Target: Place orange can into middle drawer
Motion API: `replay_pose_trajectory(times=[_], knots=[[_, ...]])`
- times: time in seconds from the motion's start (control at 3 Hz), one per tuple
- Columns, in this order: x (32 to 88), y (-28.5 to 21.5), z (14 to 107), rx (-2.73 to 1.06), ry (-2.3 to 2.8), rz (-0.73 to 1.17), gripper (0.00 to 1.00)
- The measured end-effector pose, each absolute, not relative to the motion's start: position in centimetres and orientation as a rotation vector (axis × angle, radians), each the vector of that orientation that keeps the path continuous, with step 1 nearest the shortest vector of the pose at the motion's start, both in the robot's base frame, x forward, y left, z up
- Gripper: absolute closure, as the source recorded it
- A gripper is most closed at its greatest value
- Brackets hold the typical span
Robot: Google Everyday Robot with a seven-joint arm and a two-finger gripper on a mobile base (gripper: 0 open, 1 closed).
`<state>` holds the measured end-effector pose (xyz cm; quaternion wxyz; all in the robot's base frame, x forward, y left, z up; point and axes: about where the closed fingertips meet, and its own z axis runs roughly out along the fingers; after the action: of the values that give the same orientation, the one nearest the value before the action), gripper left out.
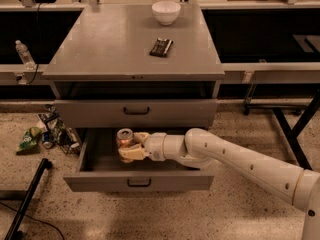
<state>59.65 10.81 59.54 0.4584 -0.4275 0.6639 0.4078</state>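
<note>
The robot's gripper should release the orange can on the bottom of the middle drawer, toward the side (123,152) nearest the bags.
The orange can (124,138) is upright in my gripper (128,146), whose pale fingers (134,152) close around its body. The gripper holds the can over the left part of the open middle drawer (140,181). I cannot tell if the can touches the drawer floor. The drawer is pulled out, its grey front with a dark bar handle (139,183) facing me. My white arm (240,164) reaches in from the right.
The closed upper drawer front (135,113) sits just above the can. On the cabinet top (100,49) stand a white bowl (166,11) and a flat dark bar (161,47). Bags and cans (45,134) lie on the floor left; a water bottle (23,54) stands further left.
</note>
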Motion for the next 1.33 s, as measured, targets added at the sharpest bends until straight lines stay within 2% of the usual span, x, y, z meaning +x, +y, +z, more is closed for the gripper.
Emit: replay_pose_trajectory(times=[0.33, 1.33], knots=[[59.6, 10.8, 59.6, -1.053, 1.636, 1.005, 1.00], [65.2, 13.9, 53.0, -1.227, 1.542, 0.965, 1.00]])
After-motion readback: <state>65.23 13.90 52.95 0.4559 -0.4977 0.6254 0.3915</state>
